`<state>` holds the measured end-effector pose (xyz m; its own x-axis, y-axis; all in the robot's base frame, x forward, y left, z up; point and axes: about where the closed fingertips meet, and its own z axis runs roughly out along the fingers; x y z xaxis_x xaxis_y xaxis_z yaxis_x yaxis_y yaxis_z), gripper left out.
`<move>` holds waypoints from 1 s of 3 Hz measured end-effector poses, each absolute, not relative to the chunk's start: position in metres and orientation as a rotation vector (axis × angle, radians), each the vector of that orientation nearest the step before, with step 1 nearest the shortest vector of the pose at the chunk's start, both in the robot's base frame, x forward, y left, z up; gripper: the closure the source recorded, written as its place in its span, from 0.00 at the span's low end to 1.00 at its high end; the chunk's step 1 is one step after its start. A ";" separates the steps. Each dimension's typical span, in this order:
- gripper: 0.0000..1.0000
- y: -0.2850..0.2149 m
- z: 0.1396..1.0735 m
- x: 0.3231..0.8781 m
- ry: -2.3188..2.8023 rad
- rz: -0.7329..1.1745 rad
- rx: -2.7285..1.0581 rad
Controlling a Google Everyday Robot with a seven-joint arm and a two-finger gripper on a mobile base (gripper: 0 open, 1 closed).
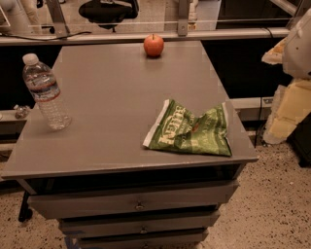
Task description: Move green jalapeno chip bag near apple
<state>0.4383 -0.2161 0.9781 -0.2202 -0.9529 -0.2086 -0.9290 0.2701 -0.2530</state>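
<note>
I need to next move my gripper to the green jalapeno chip bag and close it on its middle (197, 121), by the dip in the bag's far edge.
The green jalapeno chip bag (190, 130) lies flat and crinkled near the front right corner of the grey cabinet top (116, 102). Its white lettering faces up. The apple (153, 45), red-orange with a short stem, stands at the middle of the far edge, well apart from the bag. My gripper (290, 99) shows as pale white and beige shapes at the right edge of the view. It is off the table's right side, apart from the bag, and holds nothing I can see.
A clear plastic water bottle (44, 92) with a white cap stands near the left edge. Drawers (138, 204) sit below the top. A rail (146, 36) and a black chair base (108, 10) lie behind the table. The floor is speckled.
</note>
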 end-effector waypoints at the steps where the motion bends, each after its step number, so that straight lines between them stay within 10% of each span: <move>1: 0.00 -0.216 0.978 0.438 2.225 -0.106 -1.720; 3: 0.00 -0.173 0.941 0.467 2.125 0.037 -1.713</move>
<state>0.4668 -0.1730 0.9405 -0.1615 -0.9307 -0.3282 -0.9416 0.2449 -0.2311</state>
